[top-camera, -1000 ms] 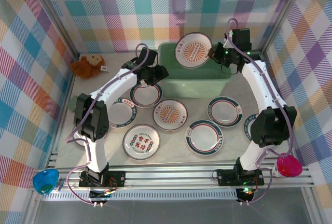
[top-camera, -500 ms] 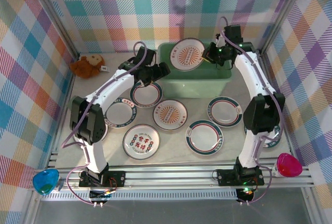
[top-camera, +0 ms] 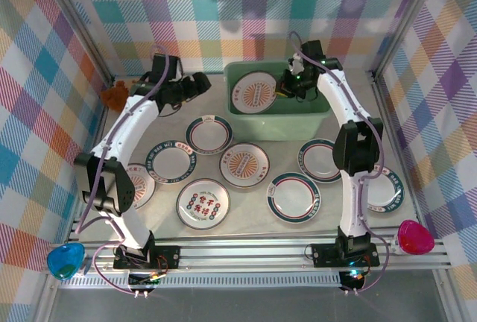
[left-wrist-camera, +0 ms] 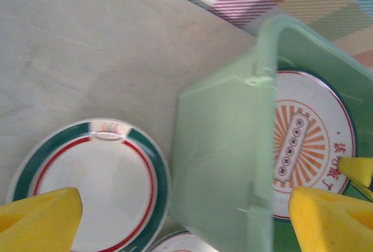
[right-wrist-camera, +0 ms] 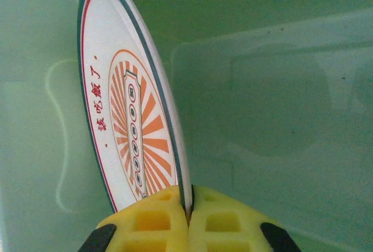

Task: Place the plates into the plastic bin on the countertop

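Next, I open my right gripper and release the sunburst plate on the mint bin's bottom (top-camera: 254,109), at the end of the bin that is near my left gripper.
My right gripper (top-camera: 287,83) is shut on the rim of a white plate with an orange sunburst (top-camera: 253,92), holding it tilted inside the mint plastic bin (top-camera: 283,124). Up close, the yellow fingers (right-wrist-camera: 157,223) pinch the edge of that sunburst plate (right-wrist-camera: 128,129), and the bin's inside (right-wrist-camera: 280,88) lies behind it. My left gripper (top-camera: 191,87) hangs open and empty over the countertop (top-camera: 246,225), left of the bin. Its view spans the gripper (left-wrist-camera: 183,223), a green-rimmed plate (left-wrist-camera: 87,188) and the bin wall (left-wrist-camera: 221,164). Several plates lie on the countertop, among them a green-rimmed one (top-camera: 209,134), a sunburst one (top-camera: 244,165) and a lettered one (top-camera: 203,203).
A brown stuffed toy (top-camera: 115,95) sits at the back left, partly behind the left arm. Plaid walls close in the back and both sides. A plate at the right (top-camera: 384,188) and one at the left (top-camera: 138,184) are partly hidden by the arms.
The left gripper opened wide and drew back to the left, away from the green-rimmed plate. The right arm carried the sunburst plate leftward and lower into the bin.
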`<action>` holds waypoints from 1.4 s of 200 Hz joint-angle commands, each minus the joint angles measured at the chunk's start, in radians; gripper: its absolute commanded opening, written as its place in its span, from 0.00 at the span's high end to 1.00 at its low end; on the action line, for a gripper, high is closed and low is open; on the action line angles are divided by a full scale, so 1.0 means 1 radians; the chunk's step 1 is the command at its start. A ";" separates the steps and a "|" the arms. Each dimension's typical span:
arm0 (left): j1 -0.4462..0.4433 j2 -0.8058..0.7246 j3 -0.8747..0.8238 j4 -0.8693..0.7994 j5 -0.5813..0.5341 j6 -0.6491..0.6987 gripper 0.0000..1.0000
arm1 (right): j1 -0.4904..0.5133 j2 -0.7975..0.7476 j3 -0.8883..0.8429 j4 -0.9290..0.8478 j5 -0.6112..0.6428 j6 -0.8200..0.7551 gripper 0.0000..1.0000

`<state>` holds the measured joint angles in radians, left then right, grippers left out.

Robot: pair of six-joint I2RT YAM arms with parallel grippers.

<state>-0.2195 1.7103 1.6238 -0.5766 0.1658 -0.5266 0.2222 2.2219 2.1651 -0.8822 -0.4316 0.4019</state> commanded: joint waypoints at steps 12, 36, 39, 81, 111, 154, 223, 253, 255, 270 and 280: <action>0.045 -0.095 -0.135 -0.019 0.004 0.042 0.09 | 0.023 0.071 0.060 -0.019 -0.040 -0.043 1.00; 0.054 -0.115 -0.175 -0.041 -0.007 0.072 0.09 | 0.030 0.119 0.079 -0.030 -0.038 -0.057 1.00; 0.054 -0.115 -0.177 -0.047 -0.008 0.078 0.09 | 0.031 0.123 0.080 -0.030 -0.038 -0.060 1.00; 0.060 -0.120 -0.198 -0.113 -0.024 0.126 0.09 | 0.039 0.183 0.110 -0.059 -0.012 -0.088 1.00; 0.061 -0.112 -0.208 -0.141 -0.026 0.136 0.09 | 0.043 0.206 0.111 -0.069 0.019 -0.097 1.00; 0.061 -0.067 -0.188 -0.206 -0.013 0.153 0.09 | 0.045 0.216 0.113 -0.087 0.100 -0.091 0.92; 0.082 0.019 -0.138 -0.214 0.002 0.222 0.09 | 0.044 0.145 0.112 -0.079 0.154 -0.092 0.51; 0.109 0.110 -0.050 -0.230 -0.013 0.291 0.09 | 0.049 0.065 0.096 -0.087 0.192 -0.111 0.32; 0.111 0.119 -0.043 -0.234 -0.014 0.297 0.10 | 0.050 0.059 0.094 -0.087 0.197 -0.113 0.31; 0.130 0.177 0.000 -0.250 0.007 0.331 0.11 | 0.056 0.013 0.090 -0.087 0.210 -0.127 0.24; 0.141 0.207 0.023 -0.261 0.011 0.355 0.12 | 0.058 -0.021 0.088 -0.088 0.215 -0.124 0.21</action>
<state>-0.1093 1.8507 1.5803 -0.7845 0.1642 -0.2619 0.2653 2.3466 2.2402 -0.9565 -0.2432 0.3004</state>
